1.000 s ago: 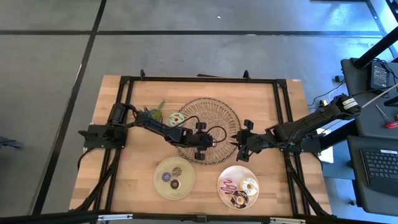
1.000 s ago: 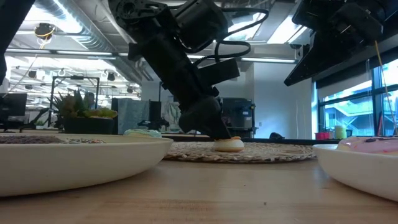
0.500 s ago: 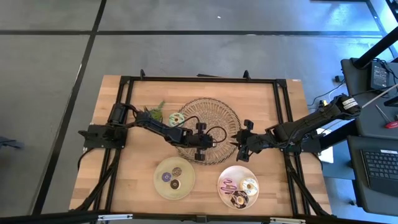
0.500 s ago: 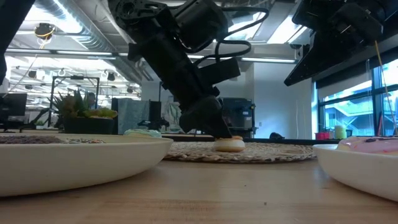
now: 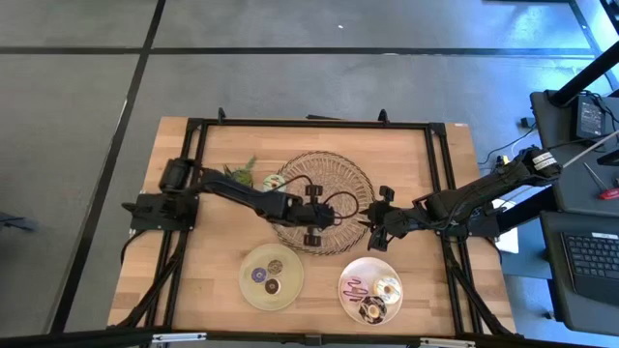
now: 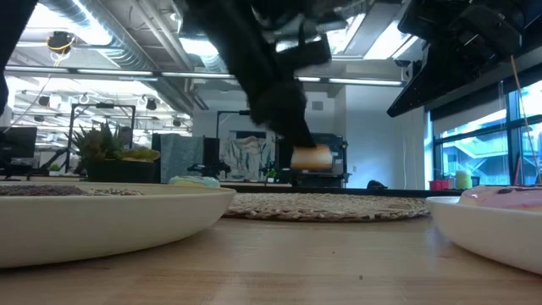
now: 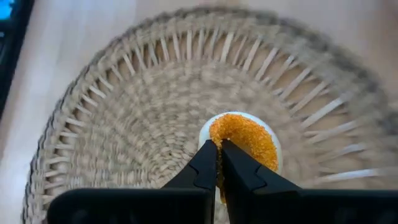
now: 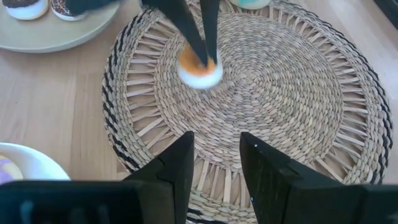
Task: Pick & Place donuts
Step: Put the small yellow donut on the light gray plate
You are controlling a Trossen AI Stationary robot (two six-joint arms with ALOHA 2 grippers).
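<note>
The orange-iced donut, held above the woven mat now, will be let go by my left gripper in the middle of the donuts on the green plate (image 5: 269,276).
My left gripper (image 7: 219,144) is shut on a small orange-iced donut (image 7: 245,138) with a white base and holds it above the woven mat (image 5: 334,184). The low view shows this donut (image 6: 312,158) in the air under the dark fingers. A green-iced donut (image 5: 274,181) lies at the mat's left edge. More donuts rest on the green plate (image 5: 247,290) and the pale plate (image 5: 348,271). My right gripper (image 8: 217,158) is open and hovers over the mat's right near rim, touching nothing. My left gripper pinches the orange donut's ring (image 7: 217,134) between its two fingers, on the side nearest the wrist. The fingers (image 8: 200,34) come from above, slanting down. The donut (image 8: 199,68) is lifted clear of the mat and hangs at the fingertips.
A small potted plant (image 5: 242,174) stands left of the mat. The two plates sit along the near side, green one left, pale one right (image 6: 491,224). Black frame rails (image 5: 309,124) border the table. Bare wood lies between the plates and at the far corners.
My left gripper has risen from the mat and has closed. The orange donut, which sat on the mat a second ago, now hangs clear above it. My right arm has kept still.
</note>
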